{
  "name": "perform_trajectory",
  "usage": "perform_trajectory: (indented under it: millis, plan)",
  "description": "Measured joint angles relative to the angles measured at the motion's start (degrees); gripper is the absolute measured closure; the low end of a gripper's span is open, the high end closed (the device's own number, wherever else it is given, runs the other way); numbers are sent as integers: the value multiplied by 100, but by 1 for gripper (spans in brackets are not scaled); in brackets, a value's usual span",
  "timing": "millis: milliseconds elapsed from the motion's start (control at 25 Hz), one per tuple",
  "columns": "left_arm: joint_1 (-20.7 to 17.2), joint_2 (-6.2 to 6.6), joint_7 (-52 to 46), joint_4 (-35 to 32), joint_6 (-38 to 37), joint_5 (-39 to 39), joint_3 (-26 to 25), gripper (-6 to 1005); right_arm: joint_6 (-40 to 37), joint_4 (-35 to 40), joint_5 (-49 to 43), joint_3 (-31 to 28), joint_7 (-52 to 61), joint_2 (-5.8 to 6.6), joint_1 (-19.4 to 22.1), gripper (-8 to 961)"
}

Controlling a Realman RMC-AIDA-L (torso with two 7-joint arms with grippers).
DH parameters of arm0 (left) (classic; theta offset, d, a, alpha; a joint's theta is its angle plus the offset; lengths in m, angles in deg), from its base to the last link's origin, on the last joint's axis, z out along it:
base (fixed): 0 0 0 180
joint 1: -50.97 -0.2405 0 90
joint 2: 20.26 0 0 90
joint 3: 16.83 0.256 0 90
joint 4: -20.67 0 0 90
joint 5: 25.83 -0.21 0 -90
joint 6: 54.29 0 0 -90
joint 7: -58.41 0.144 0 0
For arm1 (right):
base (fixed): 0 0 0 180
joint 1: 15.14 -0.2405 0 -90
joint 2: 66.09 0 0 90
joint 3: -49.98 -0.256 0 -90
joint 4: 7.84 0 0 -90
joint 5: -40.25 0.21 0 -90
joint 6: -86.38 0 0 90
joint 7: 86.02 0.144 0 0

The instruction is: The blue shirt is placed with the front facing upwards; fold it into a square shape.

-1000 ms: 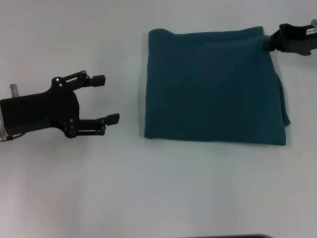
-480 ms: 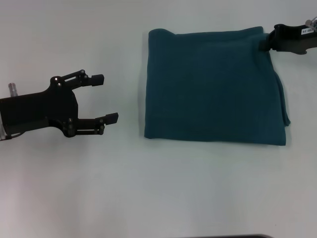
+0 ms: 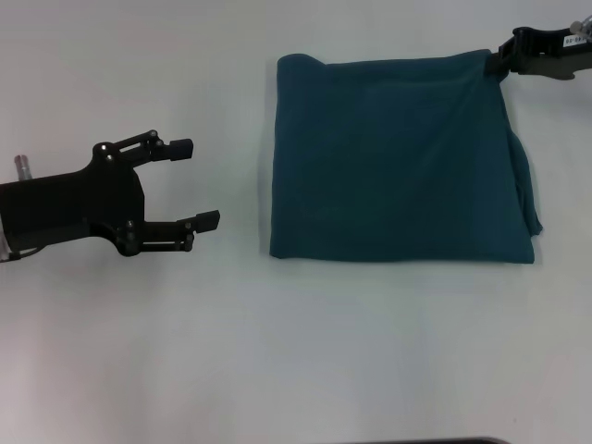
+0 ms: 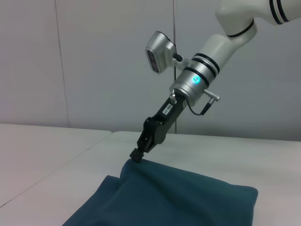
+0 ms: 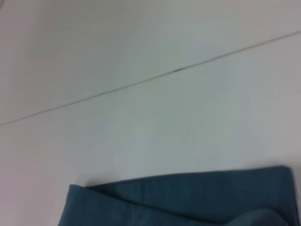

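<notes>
My right gripper needs to open, take hold again of that corner (image 3: 486, 56) and pull it out square, because the blue shirt's side edge slants in toward the shirt's far corner that it pinches.
The blue shirt (image 3: 398, 157) lies folded into a rough square on the white table (image 3: 277, 351), right of centre in the head view. My right gripper (image 3: 498, 63) is at the shirt's far right corner and is shut on the cloth. The left wrist view shows that gripper (image 4: 137, 155) holding the corner up in a small peak above the rest of the shirt (image 4: 178, 197). My left gripper (image 3: 197, 183) hovers open to the left of the shirt, apart from it, with nothing between its fingers. An edge of the shirt (image 5: 188, 197) shows in the right wrist view.
A seam line (image 5: 155, 77) runs across the table surface beyond the shirt. A pale wall (image 4: 94, 61) stands behind the table.
My right gripper has moved farther back with the shirt's corner, pulling the far right edge taut. The left arm has hardly moved.
</notes>
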Motion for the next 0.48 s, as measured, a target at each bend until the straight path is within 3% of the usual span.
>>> perform_trajectory:
  millis: [480]
  plan:
    - [-53,0,0,0,-12,0,0,96,-69,26,-56,38,179,40,58,881]
